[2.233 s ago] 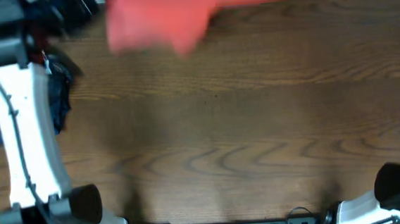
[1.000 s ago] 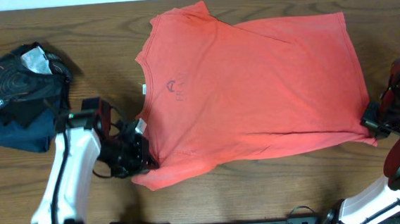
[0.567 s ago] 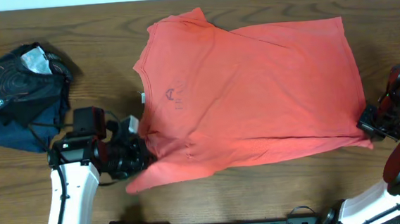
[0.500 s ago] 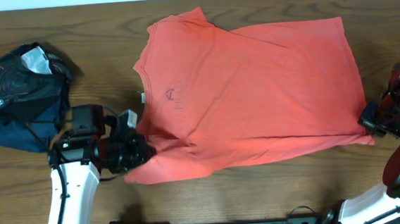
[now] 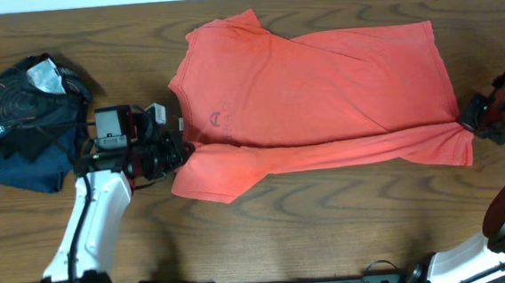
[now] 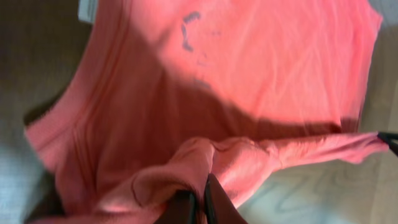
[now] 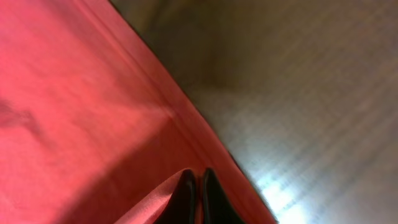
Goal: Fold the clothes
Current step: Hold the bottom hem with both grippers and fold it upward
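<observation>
Next, my right gripper lets go of the hem corner on the coral-red T-shirt's body (image 5: 450,99), by its right side edge, a little further outward than now.
The coral-red T-shirt (image 5: 320,83) lies spread on the table, neck to the left, its near edge lifted and folded back toward the middle. My left gripper (image 5: 175,152) is shut on the shirt's near left sleeve edge, seen bunched between the fingers in the left wrist view (image 6: 198,199). My right gripper (image 5: 470,123) is shut on the near right hem corner; the right wrist view (image 7: 194,186) shows red cloth pinched between the dark fingertips. Faint reversed lettering (image 5: 220,119) shows near the neck.
A dark navy garment with swirl print and a grey patch (image 5: 19,113) lies crumpled at the far left, just behind my left arm. Bare wooden table (image 5: 330,225) runs along the front.
Both grippers have carried the shirt's near edge away from the table front toward the middle, so the front strip now lies folded over. The left gripper moved toward the back, beside the neck.
</observation>
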{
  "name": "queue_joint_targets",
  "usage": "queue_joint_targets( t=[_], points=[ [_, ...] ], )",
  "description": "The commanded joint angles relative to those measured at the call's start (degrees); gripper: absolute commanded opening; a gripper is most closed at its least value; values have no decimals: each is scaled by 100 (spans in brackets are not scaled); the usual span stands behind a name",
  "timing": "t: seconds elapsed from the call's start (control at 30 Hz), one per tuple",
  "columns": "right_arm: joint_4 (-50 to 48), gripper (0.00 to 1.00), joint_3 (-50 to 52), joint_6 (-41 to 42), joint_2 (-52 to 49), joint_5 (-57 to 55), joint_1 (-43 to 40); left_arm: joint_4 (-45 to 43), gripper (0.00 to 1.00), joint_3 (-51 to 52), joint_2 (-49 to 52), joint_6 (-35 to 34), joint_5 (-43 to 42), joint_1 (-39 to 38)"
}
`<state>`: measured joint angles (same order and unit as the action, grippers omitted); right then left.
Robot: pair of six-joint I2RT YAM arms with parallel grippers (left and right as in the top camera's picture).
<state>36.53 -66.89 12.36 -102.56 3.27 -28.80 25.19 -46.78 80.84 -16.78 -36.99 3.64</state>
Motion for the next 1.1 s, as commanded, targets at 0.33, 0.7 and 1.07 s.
queue_joint_targets(
  t=[0.33,0.7,1.07],
  points=[
    [-343,1,-7,-315,103,173,9,-1462,6,-4,612,-761,-208,20],
    [-850,1,-7,-905,103,479,37,-2271,6,-4,619,-1303,-304,20],
    [-1130,1,-7,-970,35,769,151,-2638,6,-4,1104,-1467,-284,-63]
  ],
)
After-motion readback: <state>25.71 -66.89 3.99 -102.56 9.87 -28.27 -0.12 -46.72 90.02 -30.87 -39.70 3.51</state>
